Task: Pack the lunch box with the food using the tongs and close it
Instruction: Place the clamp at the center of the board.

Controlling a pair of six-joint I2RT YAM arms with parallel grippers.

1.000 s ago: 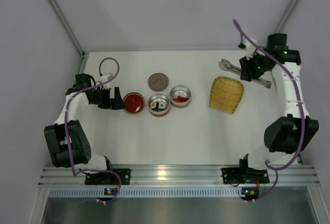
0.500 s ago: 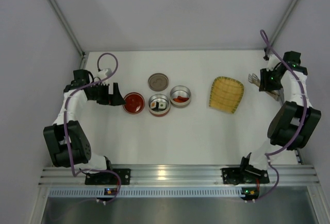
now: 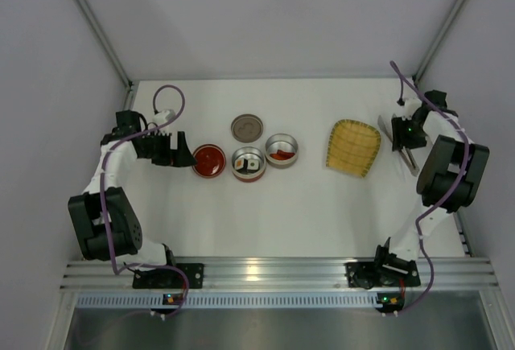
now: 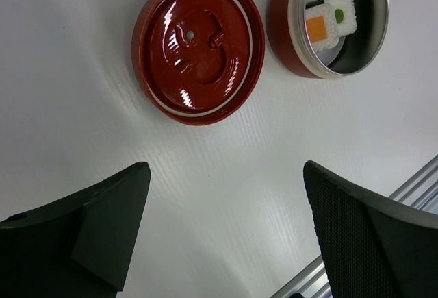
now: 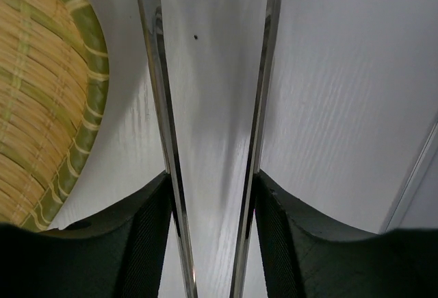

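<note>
The red lid is the next stop for my left gripper. It should move over there and then close on the lid's edge [image 3: 194, 162] [image 4: 152, 99] farthest from the lunch box.
The tongs [image 5: 157, 72] run up the right wrist view as two silver arms. My right gripper [image 5: 212, 181] is shut on the tongs, one black finger [image 5: 147, 236] pressed against the outside of each arm. From above, this gripper [image 3: 400, 130] hovers just right of the yellow mat [image 3: 354, 147]. The lunch box is a red-walled tin [image 3: 249, 163] holding food, two white sushi rolls [image 4: 321, 24]. A second tin [image 3: 282, 150] holds red bits. My left gripper [image 4: 226, 175] stands open and empty over bare table, just short of the red lid [image 4: 198, 48].
A grey round lid [image 3: 247, 128] lies behind the tins. The mat's green-edged rim [image 5: 41, 106] is close on the left of the tongs. The right wall and table edge [image 3: 451, 165] run close beside my right arm.
My right arm has come down and across to low over the table right of the mat, carrying the tongs. The left arm has barely shifted.
</note>
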